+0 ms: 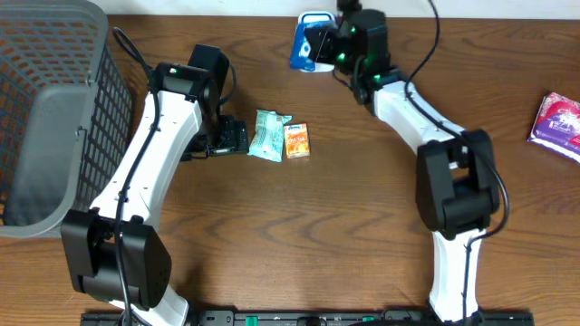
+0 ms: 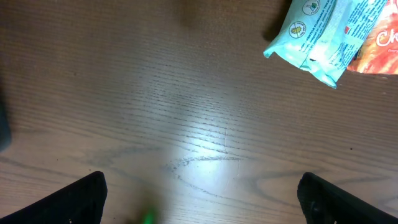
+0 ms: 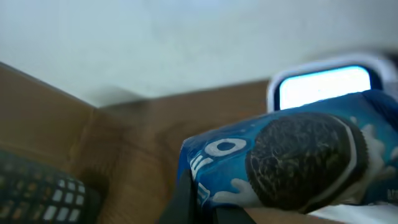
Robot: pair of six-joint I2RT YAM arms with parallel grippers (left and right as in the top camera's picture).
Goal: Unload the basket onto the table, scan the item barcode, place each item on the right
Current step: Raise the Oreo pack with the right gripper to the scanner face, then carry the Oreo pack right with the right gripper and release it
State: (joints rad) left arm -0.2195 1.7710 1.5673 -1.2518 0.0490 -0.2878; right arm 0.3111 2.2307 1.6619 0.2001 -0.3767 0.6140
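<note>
I will set the blue cookie packet on the bare wood [image 1: 501, 131] beside the purple packet with my right gripper.
A blue cookie packet [image 1: 304, 43] hangs at the table's far edge, right in front of the white scanner [image 1: 314, 15]. My right gripper [image 1: 323, 45] is shut on it. In the right wrist view the packet [image 3: 292, 162] fills the lower right, pinched between the right gripper's [image 3: 214, 208] dark fingers, and the scanner's lit window [image 3: 323, 86] glows just behind it. My left gripper [image 1: 241, 138] hovers low over the wood, open and empty [image 2: 202, 202], just left of a teal packet [image 1: 269, 134] [image 2: 314, 34] and an orange packet [image 1: 297, 141] [image 2: 379, 46].
A grey mesh basket [image 1: 54, 109] stands at the left edge of the table. A purple packet [image 1: 557, 120] lies at the far right. Bare wood shows between and in front of the arms.
</note>
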